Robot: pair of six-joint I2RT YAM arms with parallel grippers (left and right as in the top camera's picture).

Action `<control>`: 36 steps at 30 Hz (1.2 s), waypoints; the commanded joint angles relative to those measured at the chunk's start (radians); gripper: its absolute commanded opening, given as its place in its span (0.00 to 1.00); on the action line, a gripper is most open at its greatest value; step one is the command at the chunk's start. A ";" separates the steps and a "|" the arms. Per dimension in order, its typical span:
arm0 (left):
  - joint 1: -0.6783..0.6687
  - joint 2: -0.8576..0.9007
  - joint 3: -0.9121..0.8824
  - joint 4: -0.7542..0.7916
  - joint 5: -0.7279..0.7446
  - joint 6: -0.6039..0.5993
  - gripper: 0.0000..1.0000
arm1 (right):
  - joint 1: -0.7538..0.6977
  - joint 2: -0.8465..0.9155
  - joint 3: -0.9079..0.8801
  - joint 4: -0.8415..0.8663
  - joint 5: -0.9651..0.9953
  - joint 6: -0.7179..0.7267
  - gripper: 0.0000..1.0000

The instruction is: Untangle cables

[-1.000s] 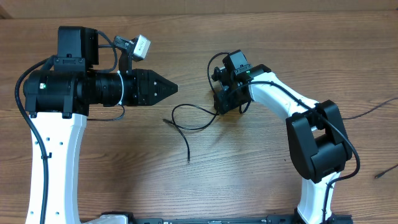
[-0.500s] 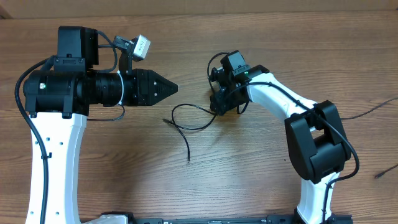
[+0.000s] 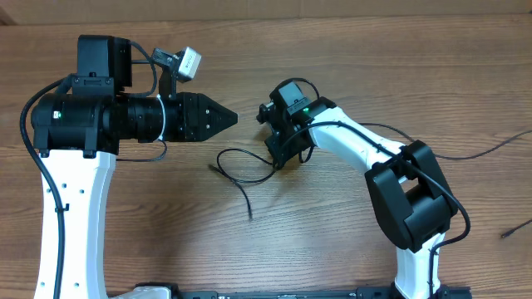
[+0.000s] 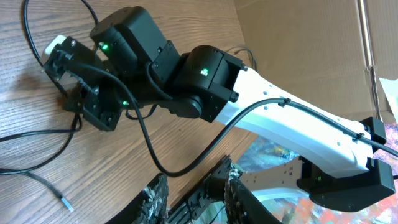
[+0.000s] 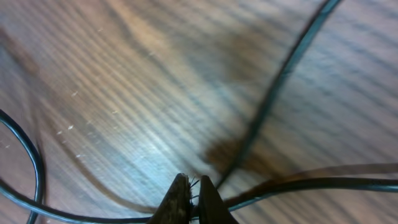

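I pinch the looped cable beside its crossing with my right gripper, so next I open, grip both parts together where they cross (image 5: 220, 191) and carry it clear.
A thin black cable (image 3: 239, 178) lies in a loop at the table's middle, one plug end (image 3: 251, 216) pointing toward the front. My right gripper (image 3: 281, 159) points down onto the loop's right side. In the right wrist view that gripper (image 5: 194, 194) is shut on the cable (image 5: 323, 184), which runs out to both sides of the tips; another strand (image 5: 273, 93) crosses the wood behind. My left gripper (image 3: 228, 119) hovers left of the loop, apart from it. In the left wrist view this gripper (image 4: 194, 182) is open, nothing between its fingers, and the cable (image 4: 37, 134) lies at left.
Two more thin black cords lie at the right edge of the table, one (image 3: 492, 148) farther back and one (image 3: 514, 230) nearer the front. The right arm's own thick wire (image 4: 149, 146) hangs over the wood. Cardboard (image 4: 298, 43) stands beyond the table.
The right gripper has moved left and slightly forward, and its jaws have closed on the cable. The loop has shifted left with it. The left arm has not moved.
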 commanded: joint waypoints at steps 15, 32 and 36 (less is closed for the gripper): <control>-0.001 0.001 0.015 -0.014 -0.054 0.052 0.32 | -0.037 0.008 0.060 -0.037 0.064 0.035 0.89; -0.001 0.001 0.015 -0.016 -0.054 0.053 0.33 | -0.099 0.007 0.118 -0.187 0.214 0.249 0.90; -0.001 0.001 0.015 -0.015 -0.054 0.052 0.32 | -0.101 0.007 0.116 -0.225 0.203 0.295 0.90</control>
